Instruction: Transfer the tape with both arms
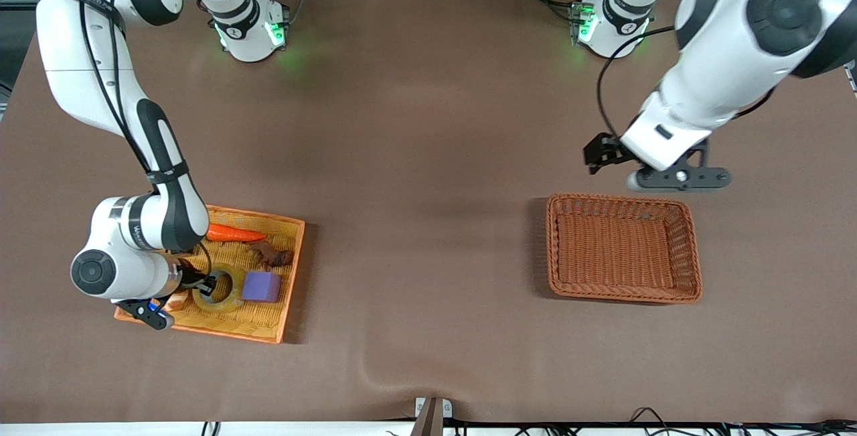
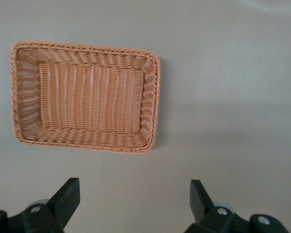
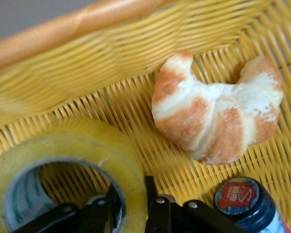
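My right gripper is going to release the tape, which still lies in the yellow tray, on the bare table (image 1: 447, 234) between the yellow tray and the brown basket, closer to the basket.
The tape (image 1: 221, 299), a yellowish roll with a grey core, lies in the yellow wicker tray (image 1: 289, 268) at the right arm's end of the table. My right gripper (image 1: 206, 283) is down in the tray. In the right wrist view, one finger (image 3: 111, 204) is inside the tape's hole and the other is outside, and the right gripper (image 3: 133, 196) is shut on the tape's wall (image 3: 106, 150). My left gripper (image 1: 602, 153) is open and empty. It hangs over bare table beside the brown basket (image 1: 622, 200), which also shows in the left wrist view (image 2: 155, 97).
The tray also holds a carrot (image 1: 231, 234), a brown piece (image 1: 271, 255) and a purple block (image 1: 261, 286). The right wrist view shows a croissant (image 3: 213, 121) and a dark bottle cap (image 3: 242, 201) beside the tape. The brown basket holds nothing.
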